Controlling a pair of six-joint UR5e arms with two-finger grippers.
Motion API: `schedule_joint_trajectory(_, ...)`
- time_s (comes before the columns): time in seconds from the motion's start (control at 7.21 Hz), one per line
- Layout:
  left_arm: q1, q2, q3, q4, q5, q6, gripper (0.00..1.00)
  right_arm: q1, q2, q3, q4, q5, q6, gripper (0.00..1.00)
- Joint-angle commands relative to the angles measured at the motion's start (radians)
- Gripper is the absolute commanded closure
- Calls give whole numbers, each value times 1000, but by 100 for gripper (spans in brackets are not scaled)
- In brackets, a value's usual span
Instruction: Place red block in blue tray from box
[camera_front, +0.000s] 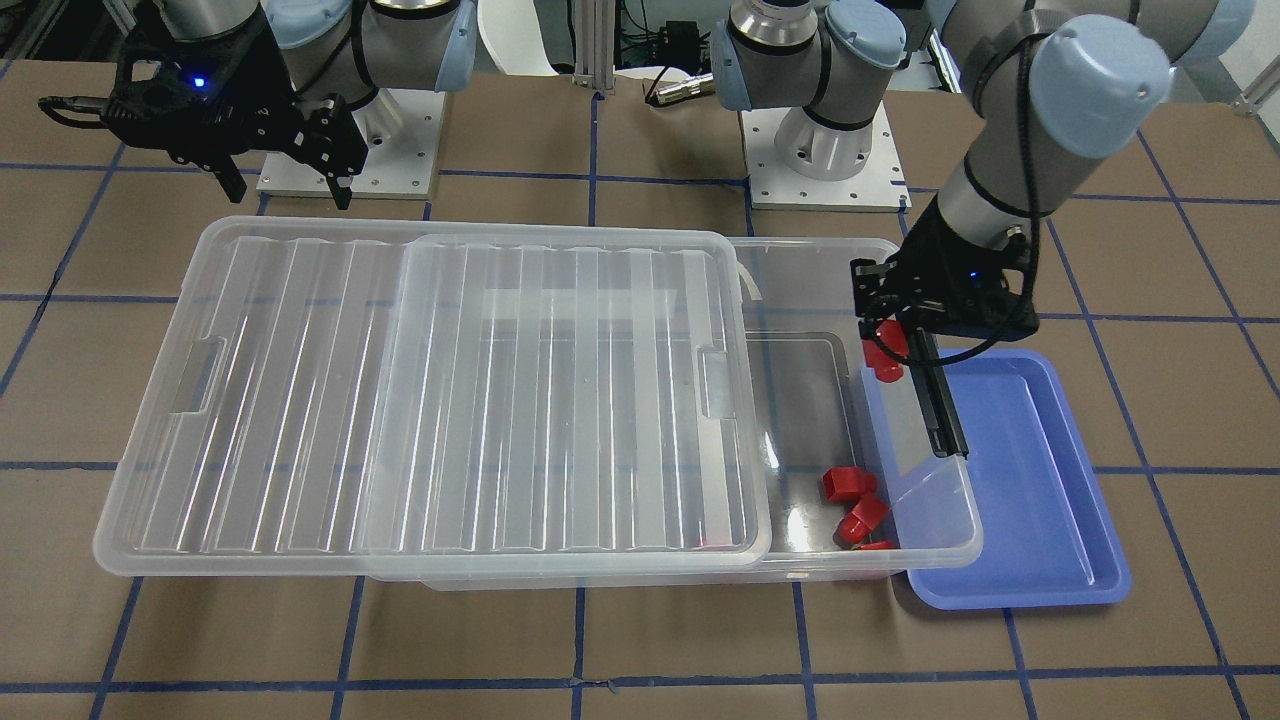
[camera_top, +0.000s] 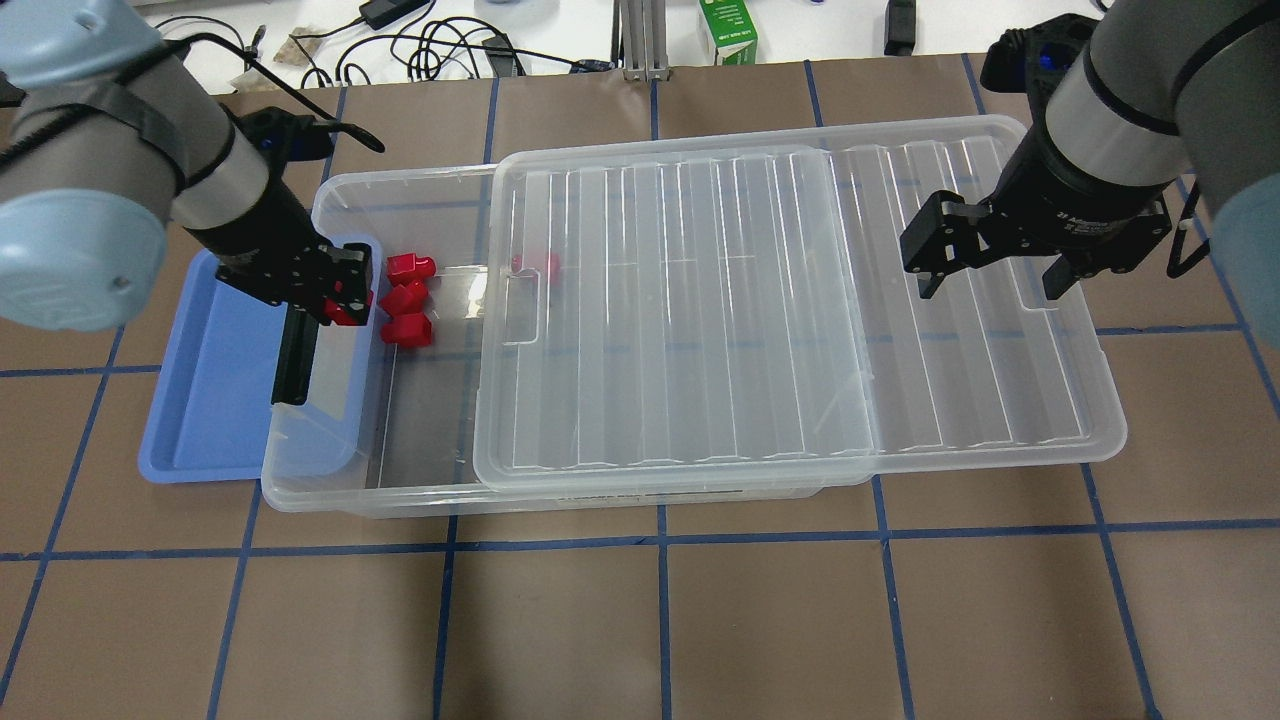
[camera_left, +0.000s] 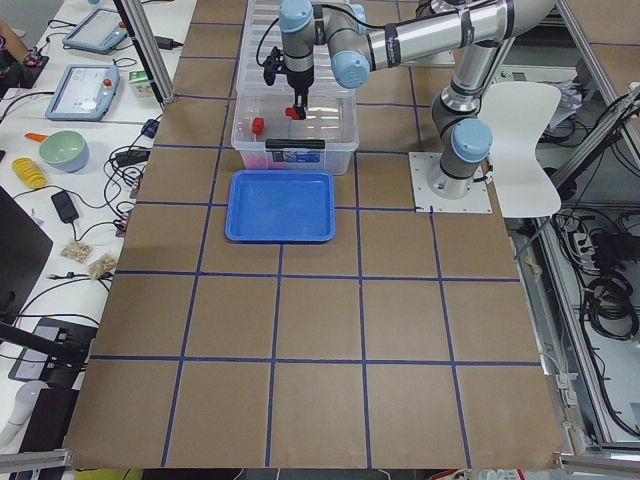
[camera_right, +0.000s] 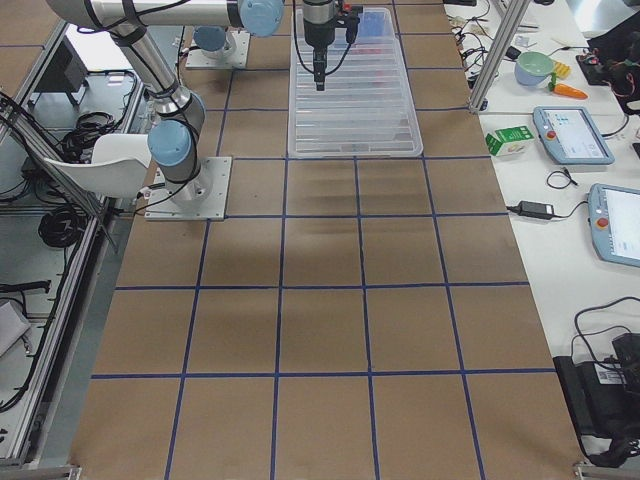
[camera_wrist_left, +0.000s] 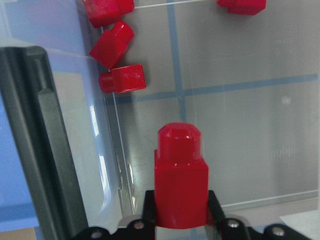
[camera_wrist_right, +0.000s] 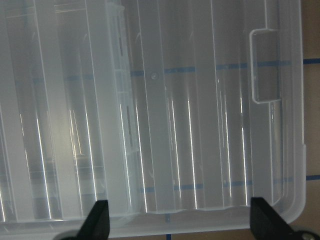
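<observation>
The robot's left gripper needs to release the red block on the blue tray's bottom beside the black latch bar (camera_front: 990, 458).
My left gripper (camera_top: 345, 305) is shut on the red block (camera_wrist_left: 180, 180), holding it level above the open end of the box (camera_top: 400, 492), just inside the black latch bar (camera_top: 293, 355). The block also shows in the front view (camera_front: 885, 352). The blue tray (camera_top: 210, 400) lies on the table against that end of the box, partly under its rim; nothing lies in it. My right gripper (camera_top: 990, 285) is open and empty, hovering over the far end of the ribbed lid (camera_top: 700, 300).
Three similar red pieces (camera_top: 405, 298) lie on the box floor in the uncovered end. Another red piece (camera_top: 540, 265) shows faintly under the lid. The lid is slid off toward my right and overhangs the box.
</observation>
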Motion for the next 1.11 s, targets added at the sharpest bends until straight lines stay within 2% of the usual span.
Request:
schedule_joint_trajectory(0.0,180,-29,53,-24,-3,92,100,0,-2,-1,1,-1,3,0)
schedule_joint_trajectory(0.28,340,-119,36,11,-15,294,100,0,0,-1,0,10,4,0)
schedule_joint_trajectory(0.42,392,-189,30,75,-15,409,100,0,1,1,0,8,12,0)
schedule_joint_trajectory(0.55,417,-276,16,166,-21,496,100,0,1,1,0,8,12,0)
schedule_joint_trajectory(0.69,417,-333,-11,198,-61,504,100,0,3,1,0,11,14,0)
schedule_joint_trajectory(0.97,414,-351,-50,248,-75,492,100,2,-3,1,4,13,17,0)
